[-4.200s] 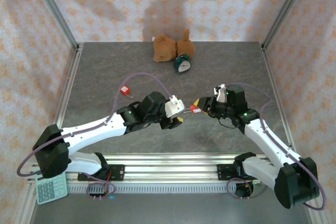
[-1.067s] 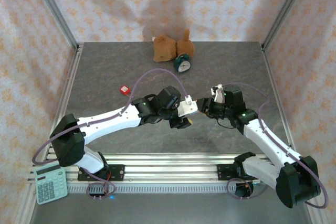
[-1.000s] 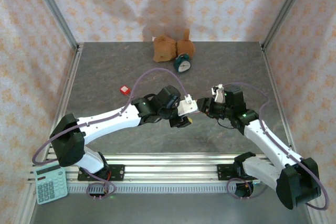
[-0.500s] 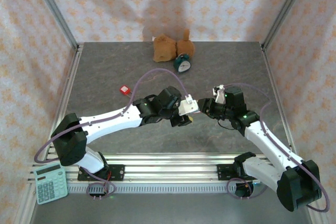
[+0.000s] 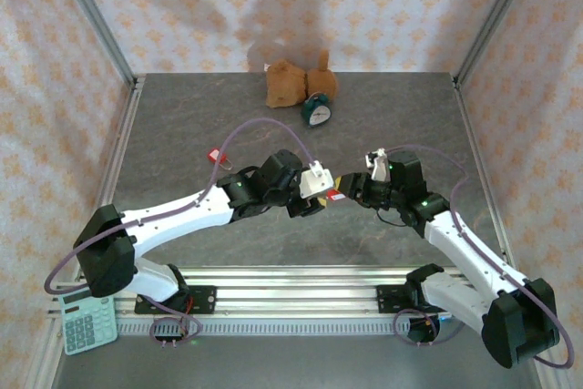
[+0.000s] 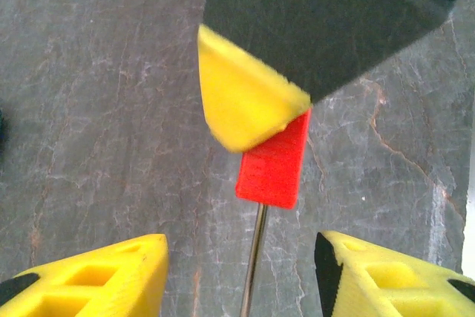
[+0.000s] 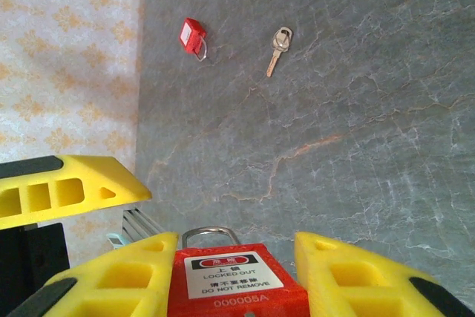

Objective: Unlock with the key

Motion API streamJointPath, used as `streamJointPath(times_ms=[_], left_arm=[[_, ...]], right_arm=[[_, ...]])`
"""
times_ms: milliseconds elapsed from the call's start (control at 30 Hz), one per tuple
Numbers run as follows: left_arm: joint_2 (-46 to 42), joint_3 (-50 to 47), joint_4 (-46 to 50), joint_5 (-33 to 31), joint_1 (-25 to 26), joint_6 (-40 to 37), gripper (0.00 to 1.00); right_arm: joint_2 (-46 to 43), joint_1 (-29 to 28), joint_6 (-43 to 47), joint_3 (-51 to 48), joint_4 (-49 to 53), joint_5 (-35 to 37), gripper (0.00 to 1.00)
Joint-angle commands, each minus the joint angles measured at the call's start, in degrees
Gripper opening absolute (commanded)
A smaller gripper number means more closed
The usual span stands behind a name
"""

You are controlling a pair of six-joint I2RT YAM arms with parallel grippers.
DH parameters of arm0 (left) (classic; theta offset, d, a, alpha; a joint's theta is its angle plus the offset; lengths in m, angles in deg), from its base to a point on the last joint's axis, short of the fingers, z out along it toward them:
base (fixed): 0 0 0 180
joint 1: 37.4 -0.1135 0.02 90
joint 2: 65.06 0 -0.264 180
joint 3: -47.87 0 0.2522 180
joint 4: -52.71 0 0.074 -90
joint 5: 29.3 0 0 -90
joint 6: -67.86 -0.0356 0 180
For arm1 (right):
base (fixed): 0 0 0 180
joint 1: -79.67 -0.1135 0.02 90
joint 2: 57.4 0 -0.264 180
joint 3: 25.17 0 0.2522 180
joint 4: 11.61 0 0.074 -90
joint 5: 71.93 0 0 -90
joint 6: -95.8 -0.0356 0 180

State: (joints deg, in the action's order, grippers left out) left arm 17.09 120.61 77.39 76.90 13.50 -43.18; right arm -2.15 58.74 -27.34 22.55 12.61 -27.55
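Next, I take the body [image 6: 272, 174] of the red padlock from the shackle side with my left gripper before my right gripper opens, as my right gripper covers the padlock's keyhole end.
My right gripper [image 5: 348, 190] [image 7: 236, 246] is shut on a red padlock [image 7: 237, 283] [image 5: 337, 194] with a white "LOCKED OUT" label. It holds the padlock above the table, with the steel shackle [image 7: 211, 234] pointing at the left arm. In the left wrist view that padlock [image 6: 273, 161] is seen end-on. Its thin shackle [image 6: 254, 257] runs down between the yellow fingers [image 6: 96, 276] of my left gripper [image 6: 239, 252] [image 5: 317, 201]. The left gripper is open and touches nothing. The key [image 7: 278, 46] lies flat on the grey table, far from both grippers.
A second small red padlock [image 5: 216, 156] [image 7: 192, 36] lies on the table left of the key. A brown plush toy [image 5: 296, 84] and a teal alarm clock [image 5: 317, 113] stand at the back. A calculator [image 5: 86, 321] sits at the near left corner.
My left arm has drawn back a little to the left, so the held padlock's red body now shows between the two grippers. The right arm has stayed put.
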Motion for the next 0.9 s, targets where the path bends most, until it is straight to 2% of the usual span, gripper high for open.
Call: streamJointPath(times_ms=[0,267,467,633,733,867], left_arm=[[2.53,1.97,-1.94,2.18,-0.08,0.49,0.56],[6.42,4.75,-1.51,5.57,0.04,1.63,0.5],[6.84,4.44,-2.83,7.06,0.0,2.97,0.36],[7.88,4.96,-2.64,8.03,-0.05,3.57,0.31],[8.27,5.26,-2.4,8.1,0.0,3.87,0.21],[8.22,5.27,-1.9,7.66,0.03,3.73,0.15]], right_arm=[[-0.09,-0.62,-0.1,0.43,-2.6,-1.68,0.22],[-0.49,-0.8,-0.43,-0.16,-2.8,-1.75,0.22],[0.14,-1.04,-0.78,-0.3,-3.52,-2.08,0.22],[0.95,-1.13,-1.56,-0.16,-4.93,-2.12,0.22],[1.0,-1.14,-1.57,0.06,-5.16,-1.94,0.22],[0.74,-1.14,-1.63,-0.11,-5.22,-1.66,0.22]])
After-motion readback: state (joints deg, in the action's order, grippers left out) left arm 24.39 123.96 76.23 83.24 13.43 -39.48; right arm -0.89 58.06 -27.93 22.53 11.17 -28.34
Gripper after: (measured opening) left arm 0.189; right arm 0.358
